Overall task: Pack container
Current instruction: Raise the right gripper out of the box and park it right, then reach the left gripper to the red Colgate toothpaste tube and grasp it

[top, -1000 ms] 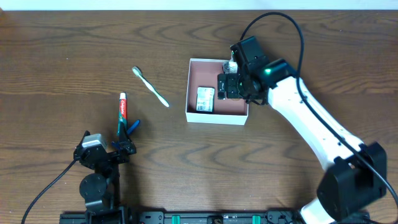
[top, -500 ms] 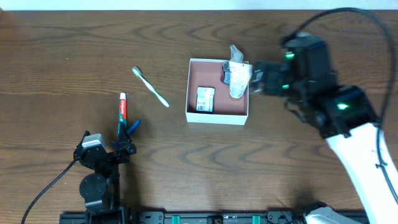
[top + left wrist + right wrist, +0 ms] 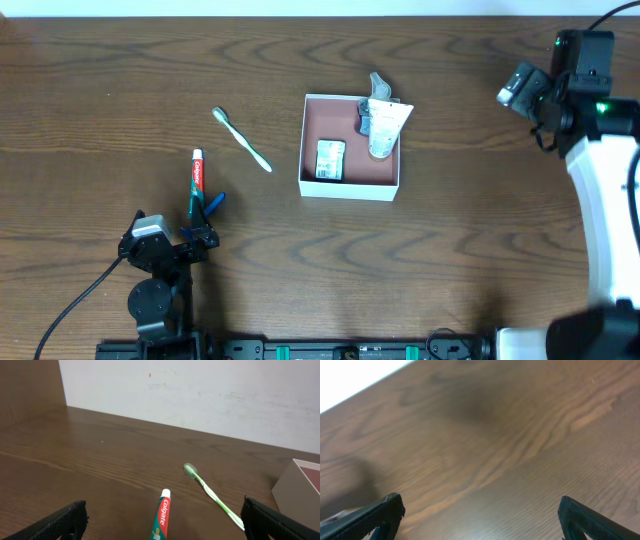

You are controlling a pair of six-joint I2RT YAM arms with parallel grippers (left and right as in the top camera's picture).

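The left gripper will next move to the Colgate toothpaste tube's red lettered middle [image 3: 197, 180] [image 3: 162, 517] and close there, leaving the tube's white cap free.
The container [image 3: 349, 188], a square white-walled box with a reddish-brown inside, sits mid-table. In it lie a small white packet [image 3: 330, 160] and a white tube [image 3: 384, 127] that leans on the right wall beside a dark item. A Colgate toothpaste tube [image 3: 197, 180] and a green-white toothbrush [image 3: 243, 140] lie on the table to its left. My left gripper [image 3: 205, 222] is open just in front of the toothpaste [image 3: 161, 519], with the toothbrush [image 3: 212, 495] and a container corner [image 3: 296, 485] ahead. My right gripper [image 3: 522, 88] is open and empty at the far right, over bare wood [image 3: 480, 505].
A white wall runs along the table's far edge [image 3: 200, 395]. The left arm's base [image 3: 150, 290] stands at the front left. The white right arm [image 3: 600, 180] runs down the right side.
My right gripper let go of the white tube in the container and swung away to the far right. The tube now rests against the right wall. The left arm has not moved.
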